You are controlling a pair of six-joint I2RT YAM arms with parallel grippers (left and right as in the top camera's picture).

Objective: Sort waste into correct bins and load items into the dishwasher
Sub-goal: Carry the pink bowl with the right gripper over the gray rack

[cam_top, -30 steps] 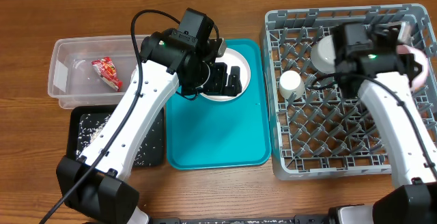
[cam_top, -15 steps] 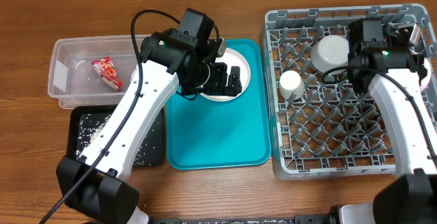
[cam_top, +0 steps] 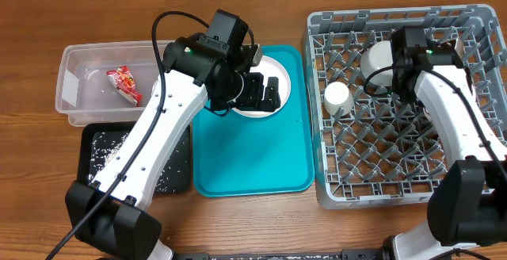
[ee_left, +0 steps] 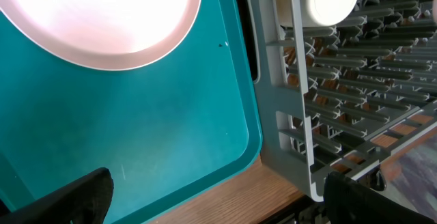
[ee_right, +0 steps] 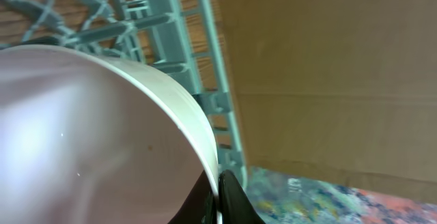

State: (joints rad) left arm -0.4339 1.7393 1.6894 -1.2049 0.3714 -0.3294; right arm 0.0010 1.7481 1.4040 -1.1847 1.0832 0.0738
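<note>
Next, my right gripper lets go of the pink bowl on the middle pegs of the grey dish rack (cam_top: 416, 99).
My right gripper (cam_top: 396, 60) is shut on the rim of a pink bowl (cam_top: 379, 60), which it holds on edge at the back of the grey dish rack (cam_top: 396, 165). In the right wrist view both fingers pinch the bowl's rim (ee_right: 198, 125), with the right gripper (ee_right: 220, 195) at the bottom edge. A white cup (cam_top: 338, 97) stands in the rack's left part. My left gripper (cam_top: 263, 92) is open and empty over a white round dish (cam_top: 277, 70) on the teal tray (cam_top: 253, 157). In the left wrist view, the left gripper (ee_left: 218, 186) hangs over the tray (ee_left: 136, 128), with the dish (ee_left: 102, 19) ahead.
A red snack wrapper (cam_top: 123, 83) lies in the clear tub (cam_top: 79, 109) at the left. The black tray (cam_top: 178, 169) in front of it holds white crumbs. The rack's lattice wall (ee_left: 287, 80) stands close to the teal tray's right edge.
My right wrist came down over the rack's back, still gripping the bowl. The left arm has not moved.
</note>
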